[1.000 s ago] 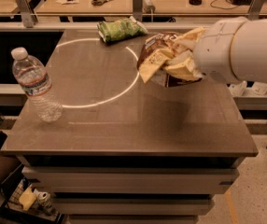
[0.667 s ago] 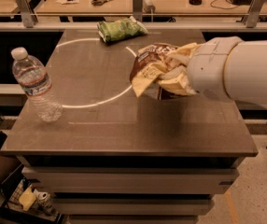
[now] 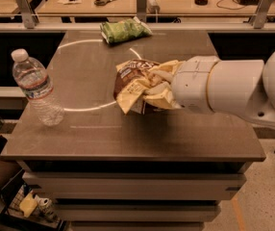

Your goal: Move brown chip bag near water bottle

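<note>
The brown chip bag, still held above the table's middle, will be released by my gripper on the white curved line (image 3: 110, 102) next to the water bottle.
The brown chip bag (image 3: 133, 83) is crumpled, dark brown with cream-yellow edges, and is held above the middle of the table. My gripper (image 3: 157, 88) is shut on the bag's right side, at the end of the big white arm that comes in from the right. The water bottle (image 3: 36, 88) stands upright near the table's left edge, clear with a white cap and a label band. The bag is well to the right of the bottle, with bare table between them.
A green chip bag (image 3: 124, 31) lies at the table's far edge. The brown table (image 3: 128, 134) has a white curved line on its top. Desks with scissors and small items stand behind. Clutter sits on the floor at lower left.
My gripper has carried the brown chip bag leftward across the table, toward the water bottle. The bottle and the green bag have not moved.
</note>
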Tool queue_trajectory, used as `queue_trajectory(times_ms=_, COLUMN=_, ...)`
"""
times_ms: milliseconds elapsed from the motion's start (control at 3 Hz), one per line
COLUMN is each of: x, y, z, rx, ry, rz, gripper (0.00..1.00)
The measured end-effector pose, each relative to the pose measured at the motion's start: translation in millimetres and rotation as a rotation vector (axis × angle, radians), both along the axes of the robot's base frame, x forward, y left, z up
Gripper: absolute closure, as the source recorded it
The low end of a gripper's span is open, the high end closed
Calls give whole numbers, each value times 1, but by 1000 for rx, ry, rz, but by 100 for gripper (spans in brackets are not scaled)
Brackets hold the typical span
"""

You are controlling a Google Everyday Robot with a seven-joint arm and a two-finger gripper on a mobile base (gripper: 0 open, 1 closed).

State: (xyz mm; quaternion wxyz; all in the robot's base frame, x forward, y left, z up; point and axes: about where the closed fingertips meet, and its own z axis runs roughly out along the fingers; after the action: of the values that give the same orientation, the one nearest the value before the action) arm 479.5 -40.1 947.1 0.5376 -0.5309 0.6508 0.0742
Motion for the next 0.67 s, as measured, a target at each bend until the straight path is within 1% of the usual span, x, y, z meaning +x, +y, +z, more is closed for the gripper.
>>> queue_trajectory(times_ms=333, x=-2, y=20, z=-11, rx=41, ry=20, rz=67, gripper=100)
queue_trajectory(times_ms=667, x=-13, y=46, z=-14, rx=47, ry=31, rz=99, gripper=100)
